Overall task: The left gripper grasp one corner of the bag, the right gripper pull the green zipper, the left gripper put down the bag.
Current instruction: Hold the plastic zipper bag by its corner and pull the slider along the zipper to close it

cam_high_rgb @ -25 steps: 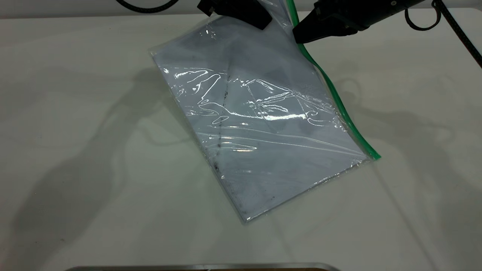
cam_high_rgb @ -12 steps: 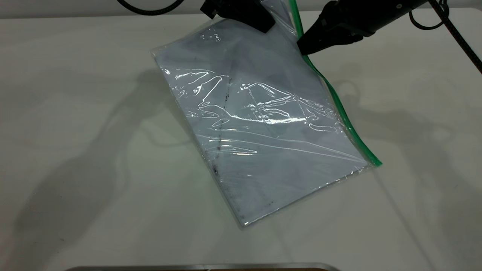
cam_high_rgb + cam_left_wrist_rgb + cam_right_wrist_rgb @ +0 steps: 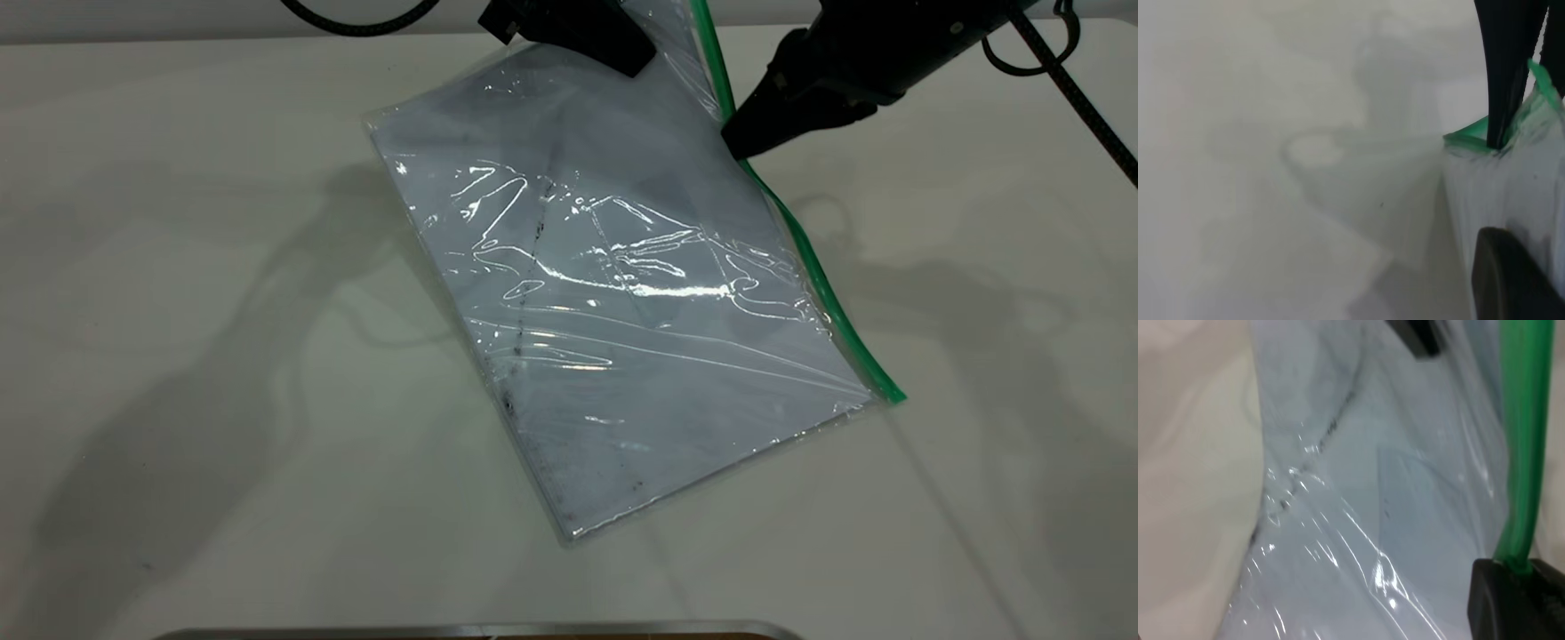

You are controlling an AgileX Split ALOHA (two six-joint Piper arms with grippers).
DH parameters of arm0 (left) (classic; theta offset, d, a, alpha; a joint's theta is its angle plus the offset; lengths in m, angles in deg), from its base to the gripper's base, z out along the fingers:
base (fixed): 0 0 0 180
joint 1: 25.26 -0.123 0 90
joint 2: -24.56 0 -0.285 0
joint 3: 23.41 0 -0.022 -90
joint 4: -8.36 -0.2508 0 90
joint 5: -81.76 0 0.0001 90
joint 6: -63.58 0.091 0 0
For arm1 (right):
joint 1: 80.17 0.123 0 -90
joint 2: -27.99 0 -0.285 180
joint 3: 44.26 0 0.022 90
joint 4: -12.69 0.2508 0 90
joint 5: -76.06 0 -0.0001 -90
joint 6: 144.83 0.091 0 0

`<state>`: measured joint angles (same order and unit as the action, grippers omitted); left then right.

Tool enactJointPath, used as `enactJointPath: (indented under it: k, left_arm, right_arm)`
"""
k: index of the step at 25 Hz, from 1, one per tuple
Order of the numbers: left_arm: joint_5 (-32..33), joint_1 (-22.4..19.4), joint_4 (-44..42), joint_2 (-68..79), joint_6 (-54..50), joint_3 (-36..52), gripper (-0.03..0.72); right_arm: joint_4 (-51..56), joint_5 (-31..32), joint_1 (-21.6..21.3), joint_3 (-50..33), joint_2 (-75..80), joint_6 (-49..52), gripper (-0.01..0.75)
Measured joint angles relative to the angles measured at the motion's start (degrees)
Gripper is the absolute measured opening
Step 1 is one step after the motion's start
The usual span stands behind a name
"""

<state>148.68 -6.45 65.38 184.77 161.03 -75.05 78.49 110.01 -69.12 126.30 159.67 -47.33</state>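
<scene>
Next, I let go of the zipper slider with my right gripper close to the near end of the bag's green strip (image 3: 856, 310).
The bag (image 3: 622, 293), a clear pouch with white paper inside, lies slanted on the table with its far corner lifted. My left gripper (image 3: 613, 44) is shut on that raised corner at the top of the exterior view; one of its fingers (image 3: 1511, 280) shows against the plastic. The green zipper (image 3: 827, 302) runs down the bag's right edge. My right gripper (image 3: 742, 142) is shut on the green strip a short way below the held corner. In the right wrist view the green zipper (image 3: 1525, 440) disappears between the black jaws of my right gripper (image 3: 1518, 587).
The white table (image 3: 178, 356) lies bare to the left and in front of the bag. A metal-rimmed edge (image 3: 480, 631) shows at the near side. The right arm's thin cable (image 3: 1076, 80) hangs at the far right.
My right gripper has slid along the green zipper, away from the held corner and toward the near right. The bag has shifted slightly to the right; the left gripper holds its place.
</scene>
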Motion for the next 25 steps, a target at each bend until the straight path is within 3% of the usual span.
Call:
enactJointPath:
  k: [15, 25]
  left_arm:
    - [0.01, -4.40, 0.22, 0.00, -0.41, 0.00, 0.053]
    - [0.01, -4.97, -0.21, 0.00, -0.86, 0.00, 0.053]
  right_arm:
    - [-9.85, -0.22, 0.24, 0.06, 2.78, 7.19, 0.037]
    - [-23.24, 1.31, 0.24, 0.06, 2.78, 17.55, 0.037]
